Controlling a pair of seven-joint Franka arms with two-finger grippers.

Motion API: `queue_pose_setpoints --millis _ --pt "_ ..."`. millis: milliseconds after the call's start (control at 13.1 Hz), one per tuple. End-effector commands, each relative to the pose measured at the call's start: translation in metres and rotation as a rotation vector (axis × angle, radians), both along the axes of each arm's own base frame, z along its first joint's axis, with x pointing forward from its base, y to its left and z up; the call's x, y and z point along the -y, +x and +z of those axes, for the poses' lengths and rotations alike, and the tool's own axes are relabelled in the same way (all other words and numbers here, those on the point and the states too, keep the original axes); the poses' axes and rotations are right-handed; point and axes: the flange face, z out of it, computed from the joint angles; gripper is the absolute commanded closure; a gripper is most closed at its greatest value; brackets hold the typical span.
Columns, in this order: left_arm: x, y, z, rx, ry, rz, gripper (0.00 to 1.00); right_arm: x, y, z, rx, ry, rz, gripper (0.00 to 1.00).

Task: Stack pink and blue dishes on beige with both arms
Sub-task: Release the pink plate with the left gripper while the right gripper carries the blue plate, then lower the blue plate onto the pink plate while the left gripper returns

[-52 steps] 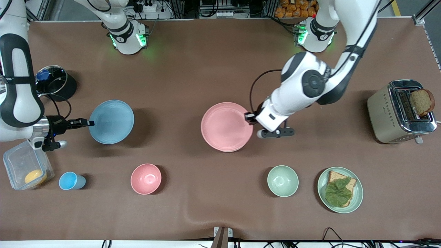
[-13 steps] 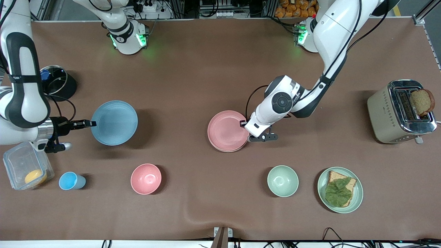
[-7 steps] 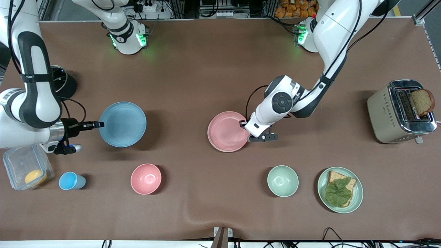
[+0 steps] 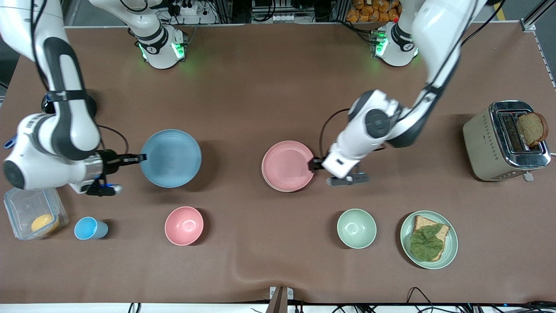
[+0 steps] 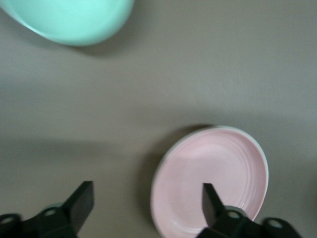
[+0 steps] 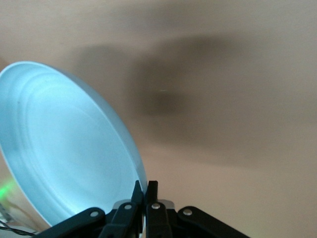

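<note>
Next, I set the blue plate on top of the pink plate (image 4: 288, 164) in the table's middle with my right gripper. The blue plate is now held above the table.
The pink plate (image 4: 287, 165) lies flat mid-table, and a thin pale edge shows under its rim. Otherwise the beige plate is hidden. My left gripper (image 4: 316, 165) is open just off the pink plate's rim, toward the left arm's end of the table. In the left wrist view the gripper (image 5: 147, 206) holds nothing, and one finger stands over the pink plate (image 5: 213, 178). My right gripper (image 4: 141, 159) is shut on the rim of the blue plate (image 4: 170, 158), held above the table toward the right arm's end. The right wrist view shows the gripper (image 6: 144, 191) pinching the blue plate (image 6: 64, 148).
Nearer the camera stand a blue cup (image 4: 89, 228), a deep pink bowl (image 4: 184, 225), a green bowl (image 4: 356, 228) and a green plate (image 4: 451, 237) with a sandwich. A toaster (image 4: 506, 141) is at the left arm's end. A clear container (image 4: 32, 213) is at the right arm's end.
The left gripper lowered the pink plate, let go of it, opened and drew back off its rim. The right gripper carried the blue plate toward the pink plate.
</note>
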Motion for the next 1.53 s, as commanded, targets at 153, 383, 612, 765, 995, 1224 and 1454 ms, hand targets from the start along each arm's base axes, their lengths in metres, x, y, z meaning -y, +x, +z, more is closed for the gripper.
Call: queue_pose_setpoints --millis 153,383,612,765,995,1224,1454 --pt "-0.081 -0.013 0.142 -0.002 0.151 0.066 0.00 -0.099 0.011 -0.016 -0.056 -0.006 -0.073 1.00" --pt "-0.144 -0.009 0.203 -0.025 0.189 0.138 0.00 -0.168 0.008 -0.042 -0.082 0.013 -0.134 1.00" --pt "-0.225 -0.004 0.255 -0.052 0.212 0.058 0.00 -0.230 -0.006 -0.063 -0.067 0.033 -0.104 1.00" --pt "-0.263 -0.004 0.260 -0.068 0.216 0.023 0.00 -0.261 -0.012 -0.070 -0.039 0.064 -0.111 1.00" --pt "-0.274 -0.009 0.282 -0.060 0.226 -0.036 0.00 -0.295 -0.027 -0.079 -0.045 0.092 -0.103 1.00" --pt "-0.277 -0.015 0.285 -0.086 0.230 -0.050 0.00 -0.315 -0.037 -0.088 -0.055 0.109 -0.103 1.00" --pt "-0.275 -0.017 0.284 -0.103 0.230 -0.055 0.00 -0.328 -0.036 -0.099 -0.003 0.111 -0.124 1.00"
